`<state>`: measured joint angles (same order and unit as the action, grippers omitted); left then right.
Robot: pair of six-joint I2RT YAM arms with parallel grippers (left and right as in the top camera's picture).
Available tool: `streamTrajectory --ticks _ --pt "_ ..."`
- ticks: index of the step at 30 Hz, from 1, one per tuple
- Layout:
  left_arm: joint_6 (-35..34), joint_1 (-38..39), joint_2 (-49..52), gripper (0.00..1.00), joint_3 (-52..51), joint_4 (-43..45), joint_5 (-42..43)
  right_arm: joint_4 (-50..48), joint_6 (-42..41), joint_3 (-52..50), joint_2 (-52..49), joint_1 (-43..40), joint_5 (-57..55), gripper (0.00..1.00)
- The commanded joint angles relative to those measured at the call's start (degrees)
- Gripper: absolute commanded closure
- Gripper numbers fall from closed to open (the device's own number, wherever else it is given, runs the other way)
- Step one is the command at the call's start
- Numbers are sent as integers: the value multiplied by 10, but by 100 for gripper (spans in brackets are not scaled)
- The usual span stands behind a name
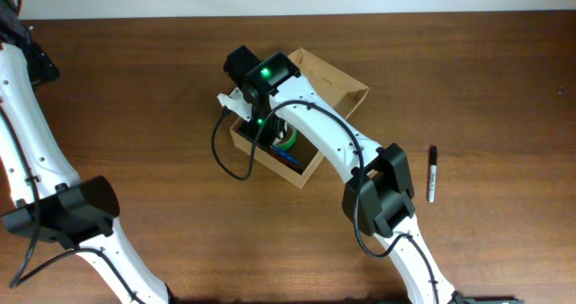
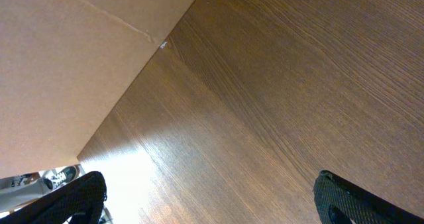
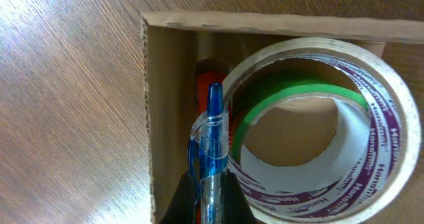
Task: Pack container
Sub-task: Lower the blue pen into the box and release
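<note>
My right gripper is to let go of the blue pen inside the box, between the white tape roll and the box's long near side (image 1: pixel 280 158) (image 3: pixel 187 174).
The container (image 1: pixel 337 84) is an open brown cardboard box at the table's middle, lid flap leaning back. My right gripper (image 3: pixel 211 204) hangs over its left end, shut on a blue pen (image 3: pixel 212 151) that points down into the box (image 3: pixel 165 118). Inside lie a white tape roll with purple print (image 3: pixel 358 177), a green tape roll (image 3: pixel 291 95) under it, and something orange-red (image 3: pixel 204 85) beside the pen. In the overhead view the right arm (image 1: pixel 270 79) hides most of the box's inside. My left gripper (image 2: pixel 212 207) is open and empty over bare wood at the far left.
A black marker (image 1: pixel 431 174) lies on the table to the right of the box. A large cardboard sheet (image 2: pixel 66 65) fills the upper left of the left wrist view. The left arm (image 1: pixel 63 210) runs along the table's left edge.
</note>
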<state>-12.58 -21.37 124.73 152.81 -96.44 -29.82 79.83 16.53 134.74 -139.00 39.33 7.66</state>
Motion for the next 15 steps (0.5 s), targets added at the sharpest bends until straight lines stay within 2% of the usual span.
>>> streamTrajectory --ticks 1,15 --pt "7 -2 -2 0 3 0 1 -2 2 0 -6 0 16 96" --pt "7 -2 -2 0 3 0 1 3 2 0 -6 0 16 96"
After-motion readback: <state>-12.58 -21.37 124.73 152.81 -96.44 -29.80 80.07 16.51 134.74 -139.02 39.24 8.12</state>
